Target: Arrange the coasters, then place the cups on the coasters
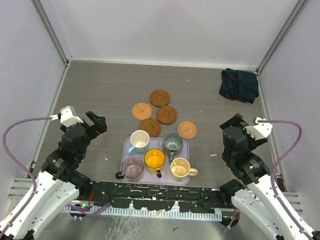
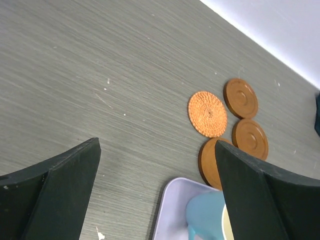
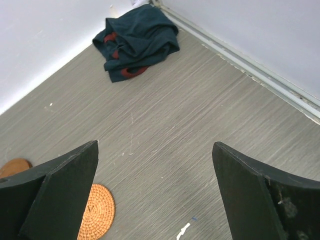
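Next, I close the empty fingers of my right gripper while still high over the table, on the way towards the woven orange coaster (image 1: 187,122) (image 3: 98,185) beside the grey-green cup.
Several round coasters lie loose on the grey table beyond the tray: two woven orange ones (image 1: 141,110) (image 1: 187,130) and three smooth brown ones (image 1: 159,97). Several cups stand on the lavender tray (image 1: 189,154): light blue (image 1: 139,141), grey-green (image 1: 173,143), orange-yellow (image 1: 154,159), purple-grey (image 1: 132,167), cream (image 1: 180,168). My left gripper (image 1: 97,124) hovers open left of the tray; its wrist view shows the woven coaster (image 2: 207,114), the blue cup (image 2: 207,215) and the tray corner (image 2: 170,210) past its gripper (image 2: 157,145). My right gripper (image 1: 226,134) (image 3: 155,145) hangs open right of the tray, above bare table near a woven coaster (image 3: 97,210).
A crumpled dark blue cloth (image 1: 239,84) (image 3: 137,42) lies in the far right corner. White walls with metal frame rails (image 1: 46,23) enclose the table on three sides. The arm bases and a black rail (image 1: 155,198) run along the near edge.
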Robot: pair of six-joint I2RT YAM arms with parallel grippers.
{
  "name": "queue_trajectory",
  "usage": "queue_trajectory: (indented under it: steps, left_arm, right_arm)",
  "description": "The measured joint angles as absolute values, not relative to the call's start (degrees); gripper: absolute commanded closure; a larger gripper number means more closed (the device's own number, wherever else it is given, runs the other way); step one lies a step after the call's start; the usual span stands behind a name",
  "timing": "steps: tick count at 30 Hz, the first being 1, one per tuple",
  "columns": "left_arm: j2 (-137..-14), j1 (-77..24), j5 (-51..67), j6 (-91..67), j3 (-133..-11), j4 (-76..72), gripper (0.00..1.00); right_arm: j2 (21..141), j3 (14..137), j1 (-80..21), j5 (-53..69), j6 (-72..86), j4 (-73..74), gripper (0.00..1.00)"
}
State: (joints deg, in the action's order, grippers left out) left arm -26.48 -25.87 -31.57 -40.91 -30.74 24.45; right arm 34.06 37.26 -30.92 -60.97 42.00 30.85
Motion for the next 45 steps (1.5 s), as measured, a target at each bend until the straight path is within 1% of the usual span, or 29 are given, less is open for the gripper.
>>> queue_trajectory:
  steps: [2,8,12,14,18,20,21,22,23,24,26,32,34,39,41,44,45]
  left_arm:
    - [-26.76,-25.87,-29.23,-38.19,-30.3,22.7,0.02]
    - [-30.22,-25.87,-24.95,-33.28,-29.87,17.37,0.02]
    - [-36.23,-25.87,-23.31,-31.7,-30.39,15.42,0.02]
    - [-39.57,-25.87,-22.85,-31.07,-31.79,15.27,0.02]
    - [-46.96,-25.87,-22.35,-30.04,-34.81,14.79,0.02]
    - [-49.84,-25.87,-22.11,-29.1,-36.1,13.89,0.02]
    - [-51.37,-25.87,-22.06,-28.73,-36.75,13.32,0.02]
    - [-52.66,-25.87,-22.02,-28.32,-37.28,12.71,0.02]
    - [-53.89,-25.87,-22.0,-27.75,-37.76,12.25,0.02]
    - [-55.05,-25.87,-21.93,-27.4,-38.17,11.84,0.02]
    - [-56.9,-25.87,-21.76,-26.94,-38.72,10.9,0.02]
    - [-61.43,-25.45,-21.43,-25.54,-40.21,8.34,0.02]
    - [-62.59,-25.04,-21.17,-25.04,-40.29,7.05,0.0]
    - [-67.11,-23.83,-19.27,-24.43,-41.63,5.23,0.09]
    - [-69.97,-23.59,-18.11,-24.29,-42.85,4.49,0.12]
    - [-75.13,-23.51,-15.97,-23.9,-44.88,3.16,0.12]
    - [-76.55,-23.51,-15.25,-23.68,-45.3,2.81,0.15]
  right_arm:
    - [34.15,36.88,-30.92,-59.18,39.07,28.62,0.0]
    - [38.37,36.4,-30.92,-52.71,31.59,22.15,0.11]
    - [43.2,36.4,-30.92,-49.47,28.27,18.72,0.25]
    - [46.09,36.4,-30.92,-47.62,26.57,17.08,0.34]
    - [49.78,36.58,-30.92,-44.56,23.49,13.52,0.43]
    - [51.81,37.41,-30.92,-43.2,22.13,11.97,0.5]
    - [53.21,38.22,-30.92,-42.46,21.39,11.2,0.55]
    - [54.52,39.0,-30.92,-41.87,20.93,10.7,0.65]
    - [56.34,40.23,-30.89,-41.17,20.45,10.22,0.89]
    - [57.98,41.28,-30.89,-40.45,19.75,9.61,0.97]
    - [60.6,42.89,-30.87,-39.29,19.2,8.51,1.0]
    - [67.11,46.06,-29.39,-34.5,18.94,5.28,0.99]
    - [69.47,47.33,-28.45,-31.64,18.92,4.47,0.99]
    - [75.4,50.06,-26.94,-24.56,19.18,2.74,0.99]
    - [77.8,50.81,-26.79,-22.81,19.68,2.59,0.99]
    - [81.17,51.27,-26.37,-20.62,20.86,2.63,1.0]
    - [82.13,51.27,-26.28,-19.77,21.32,2.92,0.99]
